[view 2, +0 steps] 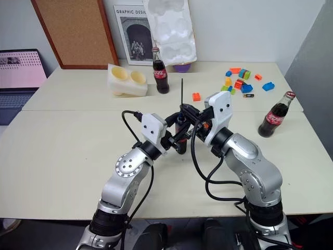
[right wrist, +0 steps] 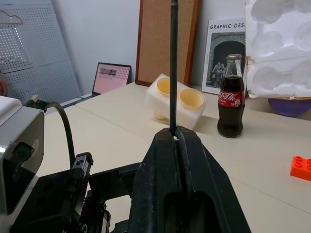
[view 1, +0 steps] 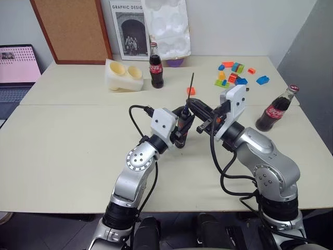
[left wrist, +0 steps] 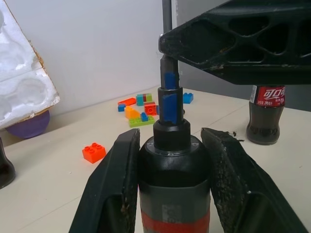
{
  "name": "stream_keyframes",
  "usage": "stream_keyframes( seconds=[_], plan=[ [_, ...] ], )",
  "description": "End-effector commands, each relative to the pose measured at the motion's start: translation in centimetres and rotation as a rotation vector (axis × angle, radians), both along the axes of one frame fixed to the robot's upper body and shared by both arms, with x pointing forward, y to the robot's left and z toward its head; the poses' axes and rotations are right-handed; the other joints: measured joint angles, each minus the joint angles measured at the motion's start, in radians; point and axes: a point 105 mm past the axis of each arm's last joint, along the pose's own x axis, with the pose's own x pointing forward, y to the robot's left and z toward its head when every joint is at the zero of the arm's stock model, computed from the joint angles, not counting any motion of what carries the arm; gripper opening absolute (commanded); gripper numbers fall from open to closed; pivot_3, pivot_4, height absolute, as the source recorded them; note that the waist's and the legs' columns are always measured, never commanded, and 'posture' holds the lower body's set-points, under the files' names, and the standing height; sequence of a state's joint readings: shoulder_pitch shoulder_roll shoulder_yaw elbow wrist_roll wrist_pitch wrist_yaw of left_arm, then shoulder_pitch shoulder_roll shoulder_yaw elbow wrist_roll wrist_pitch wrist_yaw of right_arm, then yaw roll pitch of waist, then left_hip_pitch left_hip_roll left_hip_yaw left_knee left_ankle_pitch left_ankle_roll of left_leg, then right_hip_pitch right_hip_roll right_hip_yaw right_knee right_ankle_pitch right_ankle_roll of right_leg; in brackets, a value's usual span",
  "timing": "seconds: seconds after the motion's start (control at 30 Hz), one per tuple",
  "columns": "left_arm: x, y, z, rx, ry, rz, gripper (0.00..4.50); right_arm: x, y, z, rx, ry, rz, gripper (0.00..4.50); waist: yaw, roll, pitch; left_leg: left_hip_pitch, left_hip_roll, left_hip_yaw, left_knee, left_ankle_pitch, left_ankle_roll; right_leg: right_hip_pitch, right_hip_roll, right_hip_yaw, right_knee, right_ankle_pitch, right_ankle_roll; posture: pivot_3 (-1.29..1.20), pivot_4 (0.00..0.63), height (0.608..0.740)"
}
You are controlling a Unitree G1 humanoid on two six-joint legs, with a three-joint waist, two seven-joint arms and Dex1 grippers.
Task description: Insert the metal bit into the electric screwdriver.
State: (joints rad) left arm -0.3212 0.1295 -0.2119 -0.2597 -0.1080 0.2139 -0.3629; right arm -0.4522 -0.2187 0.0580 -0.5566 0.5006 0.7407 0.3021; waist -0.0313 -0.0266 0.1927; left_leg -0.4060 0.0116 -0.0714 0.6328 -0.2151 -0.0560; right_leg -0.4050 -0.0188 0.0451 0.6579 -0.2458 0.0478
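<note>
Next, I let go of the electric screwdriver with my left gripper, so it lies flat on the bare table nearer me than the orange brick (view 1: 167, 137).
The electric screwdriver (left wrist: 173, 179), black with a red band, stands upright above the table's middle, with my left gripper (view 1: 181, 130) shut on its body. One left finger (left wrist: 114, 194) presses each side of it. The metal bit (view 1: 191, 83), a thin dark rod, points straight up with my right gripper (right wrist: 179, 138) shut on it. The bit's blue-marked lower end (left wrist: 169, 102) sits in the screwdriver's black collar. A right finger (left wrist: 243, 43) crosses just above that collar.
One cola bottle (view 1: 156, 67) stands behind the grippers and another (view 1: 276, 109) at the right edge. Also on the table are a white foam holder (view 1: 124, 75), an orange brick (view 1: 191, 91) and several coloured bricks (view 1: 234, 75). A laptop (view 1: 15, 73) sits far left.
</note>
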Motion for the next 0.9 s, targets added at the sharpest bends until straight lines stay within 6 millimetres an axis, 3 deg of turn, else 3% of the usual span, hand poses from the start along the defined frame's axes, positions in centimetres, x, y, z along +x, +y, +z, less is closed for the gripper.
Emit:
stream_keyframes(
  seconds=[0.03,0.4,0.57,0.67,0.9],
  plan=[
    [-0.3,-0.2,0.4,0.001,-0.017,-0.007,1.63,-0.6,-0.1,0.5,0.026,-0.014,0.033,0.4,0.0,0.0,0.0,0.0,0.0,0.0,0.0,0.0,0.0,0.0,0.0,0.0,0.0,0.0,0.0,0.0,0.15,0.74],
    [0.0,0.3,1.1,-0.013,-0.037,0.021,1.63,-0.1,-2.3,3.6,0.072,-0.108,-0.008,2.75,0.0,0.0,0.0,0.0,0.0,0.0,-0.002,0.0,0.0,0.0,0.0,0.0,-0.001,0.0,0.0,0.0,0.15,0.74],
    [0.6,1.5,2.8,-0.006,-0.091,0.078,1.63,-0.5,-3.6,3.5,0.036,-0.103,-0.014,3.77,-0.001,0.0,0.0,-0.001,0.0,0.0,-0.003,0.0,0.0,-0.001,0.0,0.0,-0.001,0.0,-0.001,0.0,0.15,0.74],
    [1.7,3.3,4.8,0.108,-0.172,0.178,1.63,-0.6,-5.8,3.2,-0.049,-0.11,-0.067,4.46,0.0,0.0,0.0,-0.001,0.0,0.0,-0.003,0.0,0.0,-0.001,0.0,-0.001,-0.001,0.0,-0.001,0.0,0.15,0.74],
    [4.1,6.2,5.5,0.579,-0.257,0.238,1.63,-2.3,-8.1,2.6,-0.268,-0.143,-0.021,4.5,0.0,0.0,0.001,-0.003,0.0,0.0,-0.005,0.0,0.0,-0.002,0.0,-0.001,-0.006,0.0,0.0,0.0,0.15,0.74]
  ],
)
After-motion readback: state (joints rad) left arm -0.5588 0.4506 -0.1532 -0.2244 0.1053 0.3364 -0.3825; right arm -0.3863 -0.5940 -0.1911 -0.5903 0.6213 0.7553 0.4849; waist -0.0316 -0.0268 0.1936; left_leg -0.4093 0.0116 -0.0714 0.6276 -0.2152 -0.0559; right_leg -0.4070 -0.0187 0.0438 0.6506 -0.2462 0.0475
